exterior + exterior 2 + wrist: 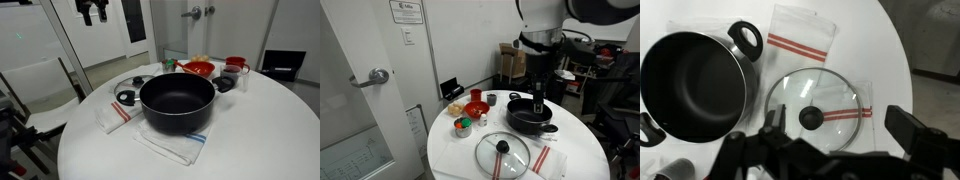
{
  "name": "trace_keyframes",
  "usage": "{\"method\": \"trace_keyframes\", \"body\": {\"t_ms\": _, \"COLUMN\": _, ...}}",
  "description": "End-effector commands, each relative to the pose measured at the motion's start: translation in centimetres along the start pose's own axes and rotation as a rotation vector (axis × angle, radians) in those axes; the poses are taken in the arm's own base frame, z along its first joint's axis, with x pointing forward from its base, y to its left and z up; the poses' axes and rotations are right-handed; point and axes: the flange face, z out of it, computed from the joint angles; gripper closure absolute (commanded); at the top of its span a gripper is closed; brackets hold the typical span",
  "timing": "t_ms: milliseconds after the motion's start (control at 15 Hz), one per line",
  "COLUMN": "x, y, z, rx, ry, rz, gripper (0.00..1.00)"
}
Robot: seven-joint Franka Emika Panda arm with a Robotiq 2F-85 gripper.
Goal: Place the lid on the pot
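Observation:
Next, I need to lower my gripper to the black knob [138,80] [811,118] in the middle of the glass lid and close it there.
The black pot [177,100] stands on a striped towel near the middle of the round white table. It also shows in the other exterior view [530,118] and at the left of the wrist view [690,85]. The glass lid [813,108] with its black knob lies flat on another striped towel beside the pot, and it shows in both exterior views [502,152] [138,80]. My gripper [845,135] is open and empty. It hangs well above the lid, its fingers to either side of the lid in the wrist view. It shows in both exterior views [540,102] [93,12].
A red bowl [198,68], a red mug [236,65] and small cups stand at the table's far side. A small black ring-shaped handle sticks out from the pot above a towel. A striped towel [800,40] lies near the pot's handle. A chair [40,85] stands beside the table.

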Motion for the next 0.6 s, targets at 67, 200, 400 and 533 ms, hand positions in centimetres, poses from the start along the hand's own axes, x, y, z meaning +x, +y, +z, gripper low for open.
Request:
{"method": "trace_keyframes", "body": {"t_ms": 67, "x": 5.1, "y": -0.7, "z": 4.7, "rx": 0.014, "ry": -0.004, "rz": -0.114, "gripper": 0.0}}
{"method": "trace_keyframes", "body": {"t_ms": 200, "x": 6.6, "y": -0.2, "z": 7.1, "rx": 0.031, "ry": -0.002, "rz": -0.147, "gripper": 0.0}}
{"method": "trace_keyframes", "body": {"t_ms": 400, "x": 8.3, "y": 0.7, "z": 10.3, "rx": 0.043, "ry": -0.007, "rz": -0.177, "gripper": 0.0}}
{"method": "trace_keyframes", "body": {"t_ms": 533, "x": 9.2, "y": 1.0, "z": 12.4, "rx": 0.054, "ry": -0.005, "rz": -0.208, "gripper": 0.0}}
